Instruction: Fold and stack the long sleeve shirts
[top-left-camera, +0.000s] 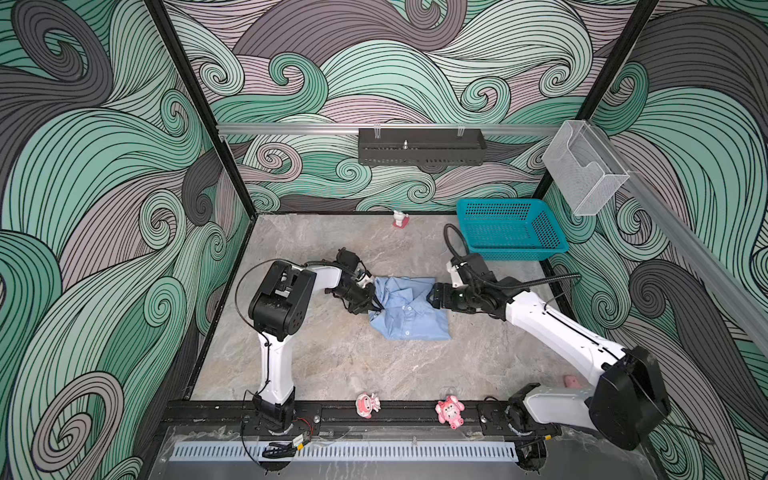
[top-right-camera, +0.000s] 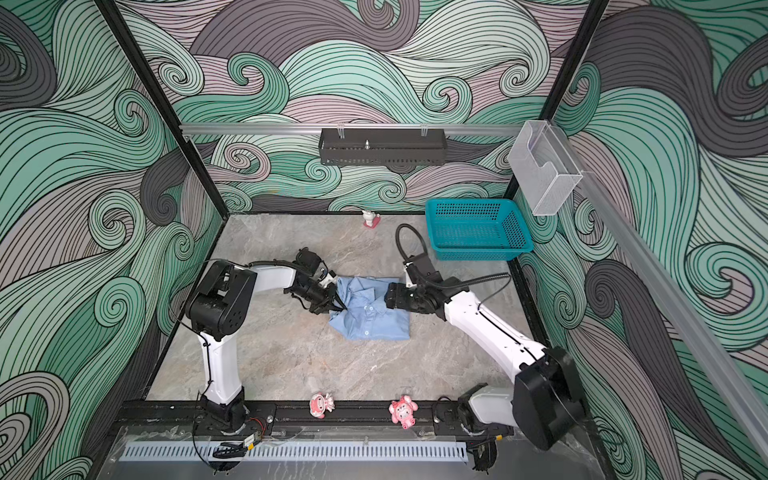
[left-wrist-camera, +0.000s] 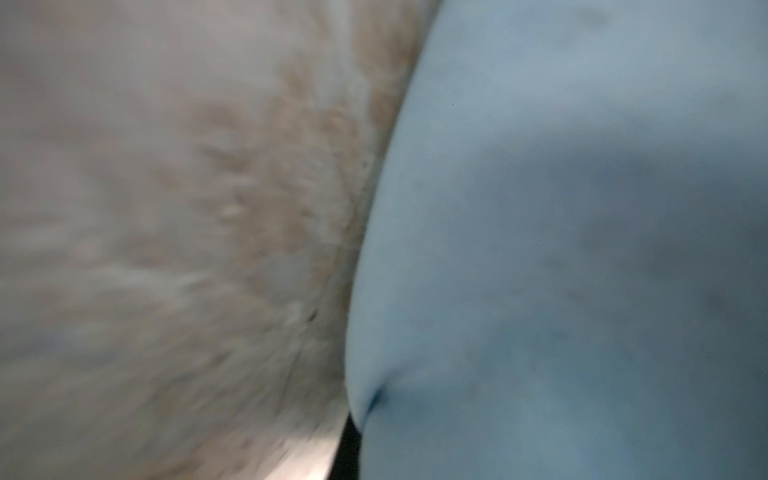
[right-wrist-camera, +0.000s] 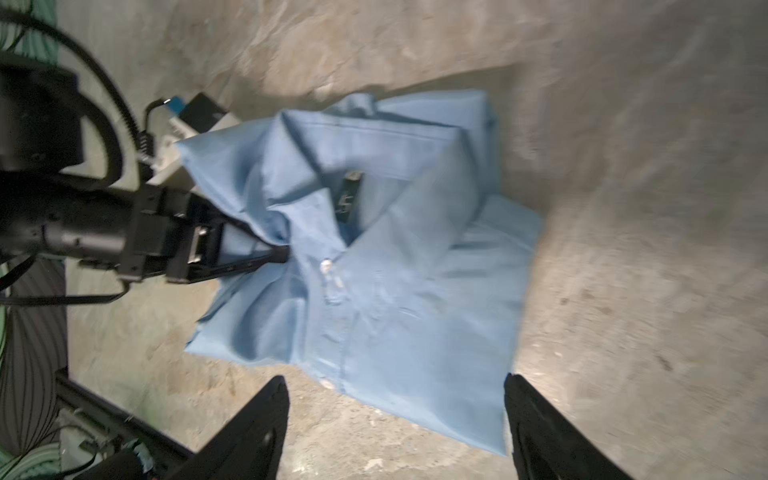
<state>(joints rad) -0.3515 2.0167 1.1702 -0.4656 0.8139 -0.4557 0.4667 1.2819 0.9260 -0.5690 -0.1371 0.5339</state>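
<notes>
My left gripper should take the shirt's shoulder (top-left-camera: 380, 281) and pull the shirt straight with my right gripper, because the shirt's side edge bunches around my left gripper's fingers.
One long sleeve shirt (top-left-camera: 409, 311) (top-right-camera: 370, 313), light blue with a collar and small buttons, lies folded into a rough rectangle in the middle of the stone table. My left gripper (top-left-camera: 376, 308) (top-right-camera: 340, 308) (right-wrist-camera: 282, 254) is at its left side, tips pinched together on a fold of fabric near the collar. The left wrist view is blurred, filled by blue shirt cloth (left-wrist-camera: 540, 208) beside bare table. My right gripper (top-left-camera: 430, 296) (top-right-camera: 388, 296) (right-wrist-camera: 395, 415) stands open at the shirt's right edge, its fingers (right-wrist-camera: 266, 419) wide apart, holding nothing.
A teal perforated basket (top-left-camera: 515, 252) (top-right-camera: 482, 252) stands at the back right corner. Two pink toys (top-left-camera: 368, 405) (top-left-camera: 449, 410) sit on the front rail, a small figure (top-left-camera: 400, 219) at the back edge. A clear box (top-left-camera: 584, 172) hangs on the right wall.
</notes>
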